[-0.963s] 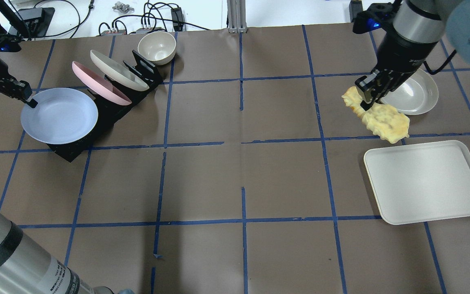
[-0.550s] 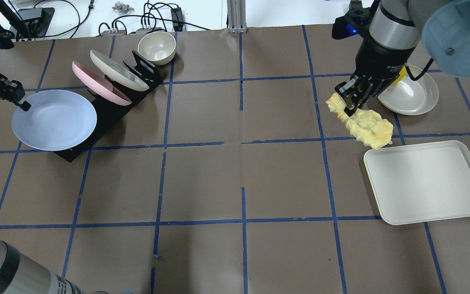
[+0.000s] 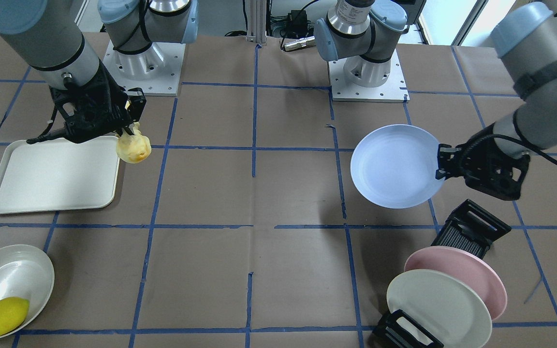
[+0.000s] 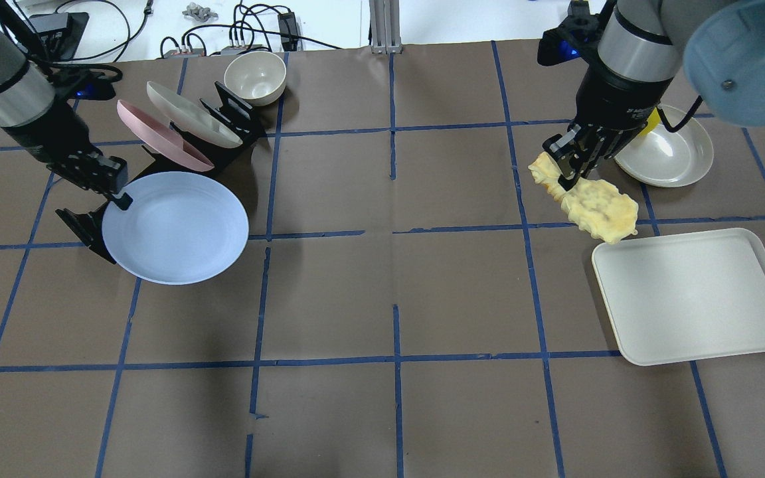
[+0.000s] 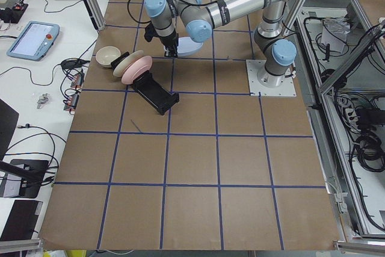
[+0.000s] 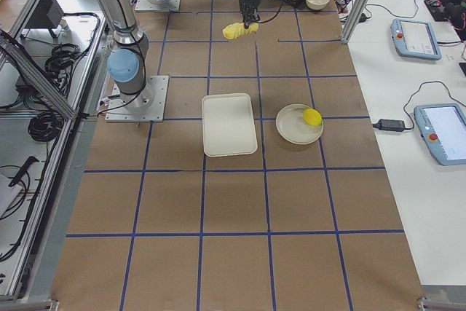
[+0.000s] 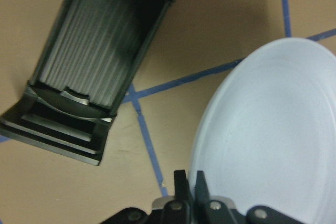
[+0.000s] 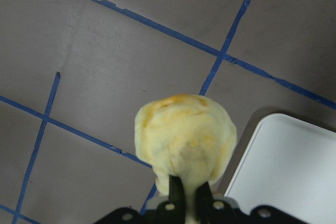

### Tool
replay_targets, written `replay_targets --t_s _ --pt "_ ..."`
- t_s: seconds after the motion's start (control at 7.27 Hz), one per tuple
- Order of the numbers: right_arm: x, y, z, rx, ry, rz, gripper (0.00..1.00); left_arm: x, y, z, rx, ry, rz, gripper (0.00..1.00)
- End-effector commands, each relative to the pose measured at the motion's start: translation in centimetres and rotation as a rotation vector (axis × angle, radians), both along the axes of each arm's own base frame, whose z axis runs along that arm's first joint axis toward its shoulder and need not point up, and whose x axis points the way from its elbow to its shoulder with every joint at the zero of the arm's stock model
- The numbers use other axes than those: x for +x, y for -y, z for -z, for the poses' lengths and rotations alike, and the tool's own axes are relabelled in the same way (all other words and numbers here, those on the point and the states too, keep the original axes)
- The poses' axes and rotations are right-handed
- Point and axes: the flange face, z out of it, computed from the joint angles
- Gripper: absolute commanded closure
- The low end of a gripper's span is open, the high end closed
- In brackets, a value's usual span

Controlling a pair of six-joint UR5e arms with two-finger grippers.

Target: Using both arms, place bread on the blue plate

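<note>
My left gripper needs to let go of the pale blue plate on the blue tape midway (image 3: 253, 227) between the white tray and the black rack.
My left gripper (image 4: 123, 198) is shut on the rim of the pale blue plate (image 4: 176, 229) and holds it above the table, just off the front end of the black rack. The plate also shows in the front view (image 3: 392, 166) and the left wrist view (image 7: 268, 140). My right gripper (image 4: 565, 178) is shut on the pale-yellow bread (image 4: 592, 202), which hangs in the air beside the white tray's far left corner. In the right wrist view the bread (image 8: 184, 140) hangs end-down below the fingers.
A black plate rack (image 4: 233, 119) holds a pink plate (image 4: 157, 136) and a cream plate (image 4: 190, 113). A beige bowl (image 4: 255, 76) stands behind it. A white tray (image 4: 694, 295) lies at the right. A cream dish (image 4: 671, 156) holds a lemon (image 3: 4, 316).
My left gripper has carried the blue plate rightward and nearer. My right gripper has moved the bread left, away from the cream dish.
</note>
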Motion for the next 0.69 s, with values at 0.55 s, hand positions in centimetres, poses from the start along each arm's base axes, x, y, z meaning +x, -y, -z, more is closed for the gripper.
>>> replay_targets --t_s 0.55 --pt "0.0 0.3 0.6 0.002 0.008 -0.002 0.88 -22.1 2.4 8.9 -0.126 -0.046 -0.094 0.94"
